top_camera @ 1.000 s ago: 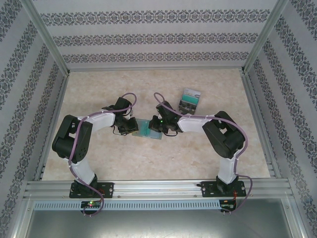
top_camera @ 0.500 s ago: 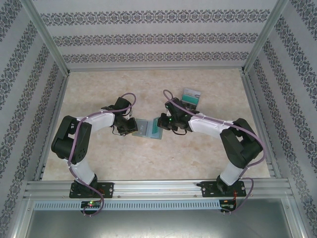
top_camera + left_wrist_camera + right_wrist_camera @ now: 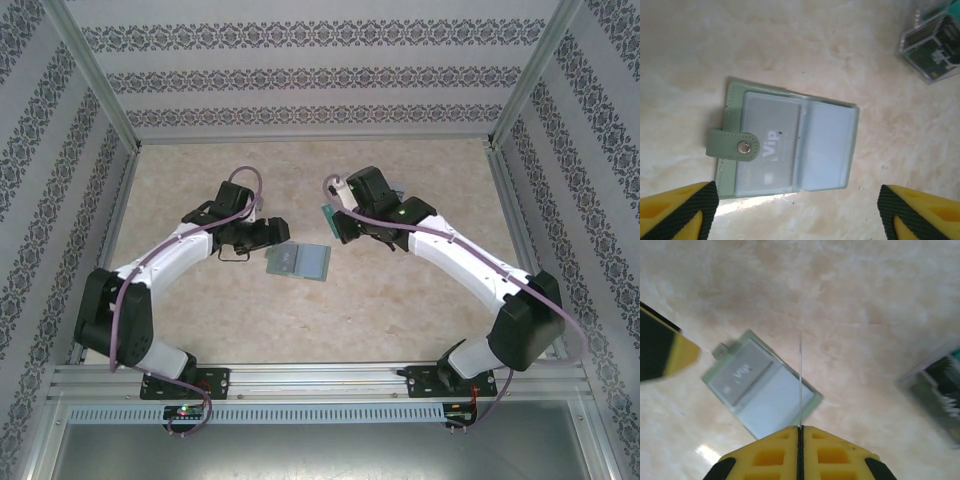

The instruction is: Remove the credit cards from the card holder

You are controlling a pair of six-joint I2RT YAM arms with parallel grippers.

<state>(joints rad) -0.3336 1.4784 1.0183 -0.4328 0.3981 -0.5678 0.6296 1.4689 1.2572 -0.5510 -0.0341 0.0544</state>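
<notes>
The robot's right gripper should release the thin teal credit card, now raised above the card holder, against the green cards in the clear plastic box point(image 3: 384, 200) point(image 3: 955, 356).
The grey-green card holder point(image 3: 298, 262) lies open and flat on the table. In the left wrist view its left sleeve holds a pale card printed "Vip" point(image 3: 771, 145), and its right sleeve point(image 3: 827, 147) looks empty. My left gripper point(image 3: 264, 232) hovers open just left of and behind the holder point(image 3: 790, 145), its fingertips point(image 3: 690, 202) wide apart. My right gripper point(image 3: 334, 222) is raised behind the holder's right side, shut on a thin teal credit card point(image 3: 327, 217). That card shows edge-on point(image 3: 800, 380) in the right wrist view, above the holder point(image 3: 760, 390).
A clear plastic box of cards point(image 3: 934, 47) with green and dark print lies on the table behind and right of the holder, also blurred at the right wrist view's edge point(image 3: 940, 390). Patterned walls and metal rails enclose the marbled table point(image 3: 250, 170).
My right gripper has pulled a card out of the holder and carried it up and back to the right. My left gripper has opened and risen almost straight up off the holder.
</notes>
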